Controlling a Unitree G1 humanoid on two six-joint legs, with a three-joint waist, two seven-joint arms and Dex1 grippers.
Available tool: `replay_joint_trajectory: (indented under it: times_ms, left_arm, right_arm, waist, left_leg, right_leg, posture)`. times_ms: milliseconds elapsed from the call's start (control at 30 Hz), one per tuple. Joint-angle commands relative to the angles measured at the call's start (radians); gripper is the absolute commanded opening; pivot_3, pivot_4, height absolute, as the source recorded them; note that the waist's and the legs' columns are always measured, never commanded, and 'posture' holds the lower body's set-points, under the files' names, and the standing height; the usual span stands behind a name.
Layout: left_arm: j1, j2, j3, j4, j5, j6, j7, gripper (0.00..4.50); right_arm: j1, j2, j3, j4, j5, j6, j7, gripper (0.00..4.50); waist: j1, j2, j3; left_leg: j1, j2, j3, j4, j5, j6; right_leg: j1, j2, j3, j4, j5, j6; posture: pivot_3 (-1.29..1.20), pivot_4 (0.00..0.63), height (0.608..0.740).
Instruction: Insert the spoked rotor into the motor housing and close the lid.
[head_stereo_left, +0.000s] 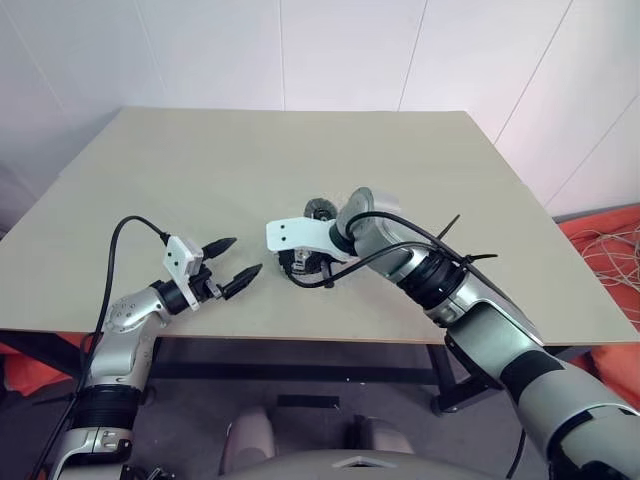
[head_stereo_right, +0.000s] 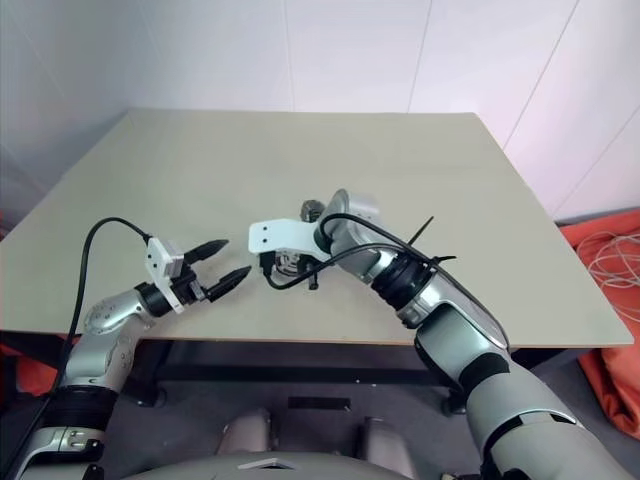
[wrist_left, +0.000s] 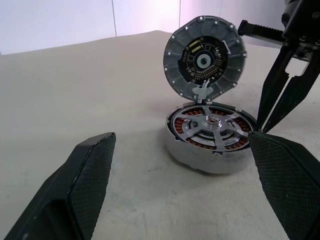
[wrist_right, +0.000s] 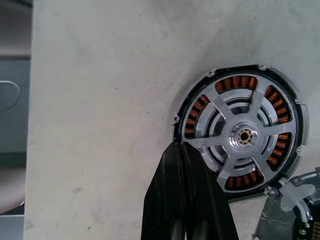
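My right gripper's fingers are shut together at the motor housing's rim (wrist_right: 176, 120), so next I need to open them wide before they can take hold of anything.
The motor housing (wrist_left: 200, 159) sits on the table near its front edge, copper windings showing around its ring. The spoked rotor (wrist_right: 220, 113) lies flat inside it, shiny hub at the centre. The lid (wrist_left: 205, 60) stands upright on a hinge at the housing's far rim, its black-and-white inner face turned towards my left gripper. My right gripper (wrist_right: 179, 146) is shut and empty, pointing steeply down with its tips at the housing's rim. My left gripper (head_stereo_left: 248, 254) hangs open just left of the housing, aimed level at it, holding nothing.
The beige table (head_stereo_left: 300, 150) stretches wide behind the housing; its front edge runs just below both grippers. Orange material with coiled cable (head_stereo_left: 610, 250) lies on the floor to the right. A white wall stands behind the table.
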Motion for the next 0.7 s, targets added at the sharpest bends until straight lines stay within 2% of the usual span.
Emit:
replay_joint_trajectory:
  times_ms: [33, 267, 467, 567, 700]
  left_arm:
    - [-0.011, 0.006, 0.009, -0.016, -0.003, -0.019, -0.001, 4.5]
    - [-0.009, 0.007, 0.01, -0.017, -0.003, -0.02, -0.002, 4.5]
    - [-0.015, 0.004, 0.005, -0.015, -0.001, -0.019, -0.002, 4.5]
    - [-0.017, 0.004, 0.004, -0.013, -0.002, -0.018, -0.004, 4.5]
    - [-0.023, 0.005, 0.002, -0.008, -0.002, -0.015, -0.007, 4.5]
  right_arm:
    - [-0.032, 0.006, -0.005, 0.016, 0.005, -0.01, -0.045, 0.01]
    - [-0.042, -0.061, -0.001, -0.056, 0.031, -0.204, -0.02, 0.01]
    - [-0.036, -0.114, -0.03, -0.173, 0.083, -0.179, 0.047, 0.01]
    - [-0.024, -0.145, -0.031, -0.211, 0.091, -0.189, 0.056, 0.64]
    - [-0.015, -0.174, -0.026, -0.236, 0.1, -0.189, 0.058, 2.0]
  waist:
    - [0.0, 0.0, 0.0]
    - [0.001, 0.0, 0.0]
    - [-0.001, 0.0, 0.0]
    - [0.002, 0.0, 0.0]
    - [0.001, 0.0, 0.0]
  left_leg:
    - [0.0, 0.0, 0.0, 0.0, 0.0, 0.0]
    - [0.0, 0.0, 0.0, 0.0, 0.0, -0.001]
    - [0.0, 0.0, 0.0, 0.0, 0.0, 0.0]
    - [0.0, 0.0, 0.0, 0.0, 0.0, 0.0]
    - [0.0, 0.0, 0.0, 0.0, 0.0, 0.0]
  right_leg:
    - [0.0, 0.0, 0.0, 0.0, 0.0, 0.0]
    - [0.0, 0.0, 0.0, 0.0, 0.0, 0.0]
    - [0.0, 0.0, 0.0, 0.0, 0.0, 0.0]
    - [0.0, 0.0, 0.0, 0.0, 0.0, 0.0]
    - [0.0, 0.0, 0.0, 0.0, 0.0, 0.0]
  posture:
    - [0.0, 0.0, 0.74]
    - [0.0, 0.0, 0.74]
    - [0.0, 0.0, 0.74]
    - [0.0, 0.0, 0.74]
    - [0.0, 0.0, 0.74]
